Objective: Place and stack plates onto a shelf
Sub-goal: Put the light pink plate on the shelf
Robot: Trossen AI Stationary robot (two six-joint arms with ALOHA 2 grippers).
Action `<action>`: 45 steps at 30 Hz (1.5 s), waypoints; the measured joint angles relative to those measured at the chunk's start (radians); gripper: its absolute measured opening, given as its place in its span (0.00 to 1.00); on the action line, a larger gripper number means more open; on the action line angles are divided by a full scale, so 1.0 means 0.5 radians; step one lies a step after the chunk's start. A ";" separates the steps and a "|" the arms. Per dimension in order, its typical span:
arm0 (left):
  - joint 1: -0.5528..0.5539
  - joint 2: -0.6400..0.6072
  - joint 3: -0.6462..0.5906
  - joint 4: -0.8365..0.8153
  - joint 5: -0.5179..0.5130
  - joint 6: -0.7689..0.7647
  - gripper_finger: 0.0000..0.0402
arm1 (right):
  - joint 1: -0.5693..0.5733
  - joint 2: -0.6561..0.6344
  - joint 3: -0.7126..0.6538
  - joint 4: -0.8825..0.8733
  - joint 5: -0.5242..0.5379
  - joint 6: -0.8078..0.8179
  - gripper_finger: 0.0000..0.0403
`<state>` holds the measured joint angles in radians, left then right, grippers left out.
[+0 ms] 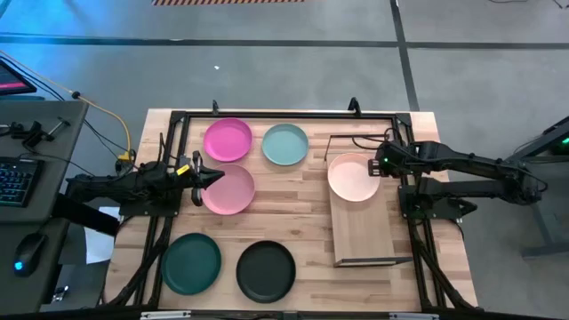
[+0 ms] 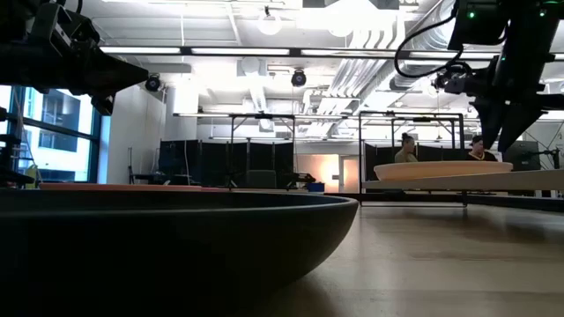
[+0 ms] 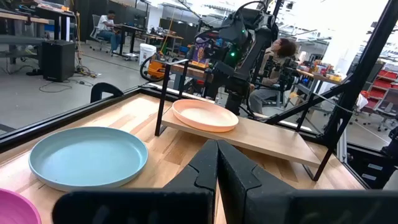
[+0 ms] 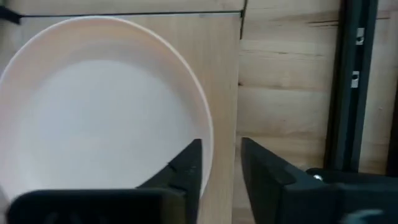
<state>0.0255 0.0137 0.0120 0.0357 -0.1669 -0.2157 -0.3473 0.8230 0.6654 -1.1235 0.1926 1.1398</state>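
Observation:
The robot's left gripper will next close on the near-arm rim (image 1: 205, 195) of the light pink plate, on the side facing the left arm's base.
The cream-peach plate (image 1: 353, 176) lies flat on the far end of the light-wood shelf (image 1: 364, 231). My right gripper (image 1: 380, 165) is open just above the plate's right rim; in the right wrist view its fingers (image 4: 221, 171) stand on either side of the rim (image 4: 210, 140) without touching it. My left gripper (image 1: 216, 177) is shut and hovers over the left edge of the light pink plate (image 1: 229, 189). The magenta (image 1: 228, 140), pale teal (image 1: 285, 144), dark green (image 1: 191, 263) and black (image 1: 266, 270) plates lie flat on the tabletop.
The shelf's near half (image 1: 366, 240) is bare wood inside its black wire frame. A black frame (image 1: 267, 114) runs around the table's edges. In the low view a dark plate (image 2: 176, 238) fills the foreground. People sit in the room beyond the table (image 2: 407, 148).

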 joint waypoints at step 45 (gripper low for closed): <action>0.001 0.507 0.589 0.376 -0.054 -0.821 0.10 | 0.416 0.337 0.265 2.798 -0.365 -0.984 0.40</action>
<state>0.0261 0.2671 0.3065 0.2239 -0.1938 -0.6262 -0.1394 0.9916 0.7979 0.2756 0.0101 0.6476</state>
